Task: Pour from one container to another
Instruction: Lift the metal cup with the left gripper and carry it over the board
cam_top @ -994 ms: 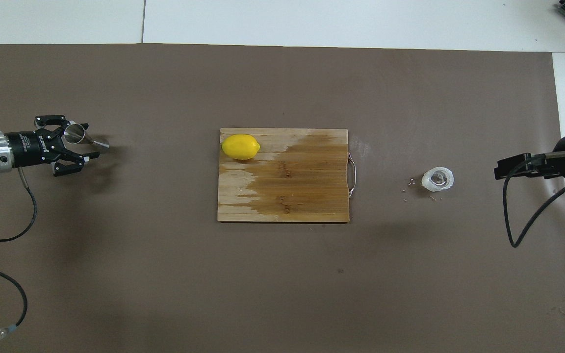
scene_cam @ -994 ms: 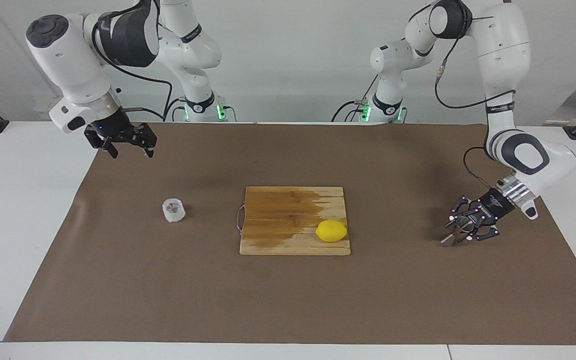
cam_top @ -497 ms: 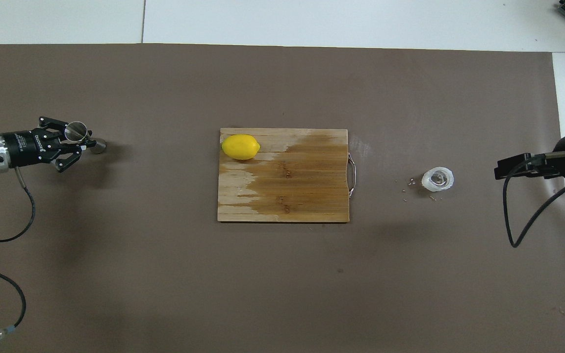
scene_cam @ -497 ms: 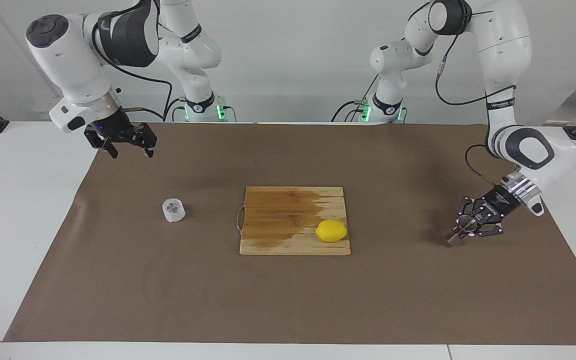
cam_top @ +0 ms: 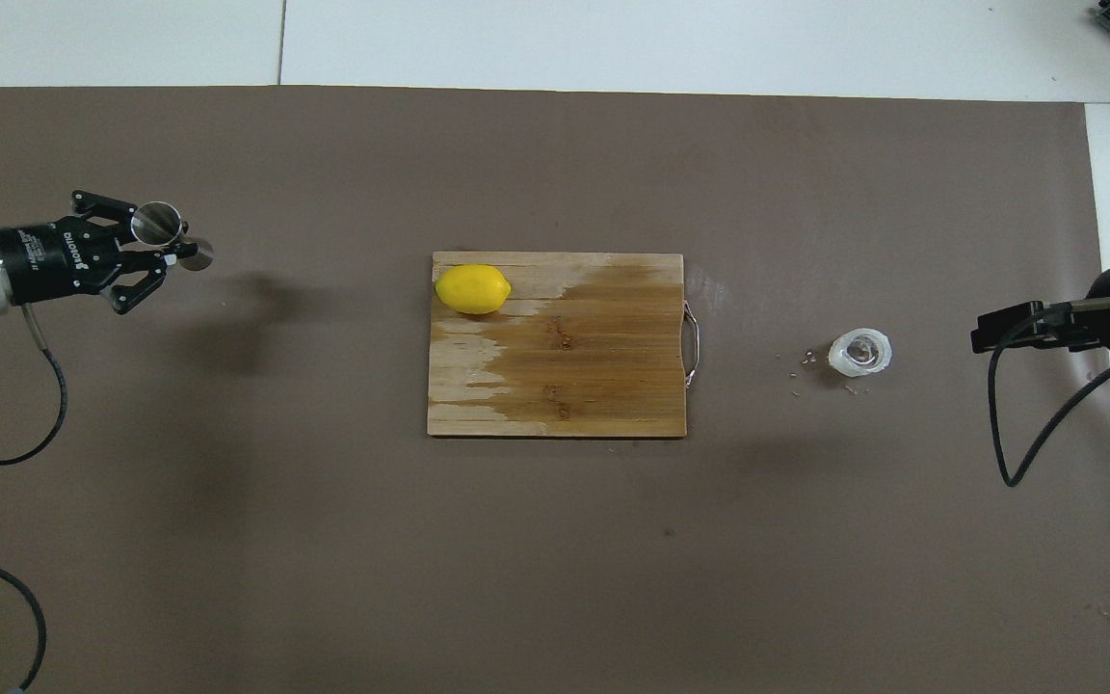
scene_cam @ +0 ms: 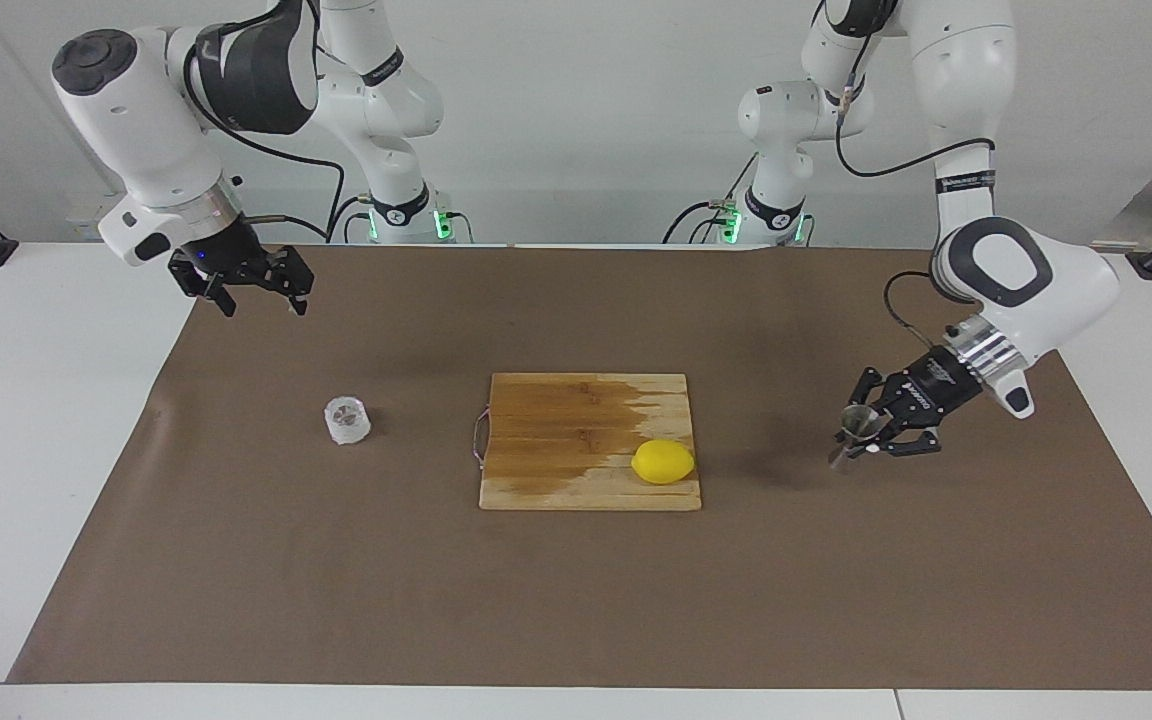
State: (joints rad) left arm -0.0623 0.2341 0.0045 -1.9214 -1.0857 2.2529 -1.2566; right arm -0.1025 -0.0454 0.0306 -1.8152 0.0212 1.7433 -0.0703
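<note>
Next, the left gripper sets the steel jigger on the dark patch point(cam_top: 577, 357) near the wooden cutting board's middle.
My left gripper point(scene_cam: 861, 433) is shut on the small steel hourglass jigger point(scene_cam: 853, 436) and holds it a little tilted above the brown mat, between the cutting board and the left arm's end of the table. The jigger's open mouth shows in the overhead view point(cam_top: 158, 224), with the left gripper point(cam_top: 158, 247) around its waist. The translucent ribbed cup point(scene_cam: 347, 420) stands upright on the mat toward the right arm's end; it also shows in the overhead view point(cam_top: 860, 351). My right gripper point(scene_cam: 258, 292) is open and empty, waiting over the mat's edge, apart from the cup.
A wooden cutting board point(scene_cam: 556, 440) lies mid-table with a yellow lemon point(scene_cam: 663, 461) on its corner toward the left arm's end. A few small water drops point(cam_top: 806, 359) lie on the mat beside the cup. The brown mat point(scene_cam: 576, 600) covers most of the table.
My left gripper has risen off the mat with the jigger and moved toward the cutting board, bringing the jigger more upright. The right arm and the cup have not moved.
</note>
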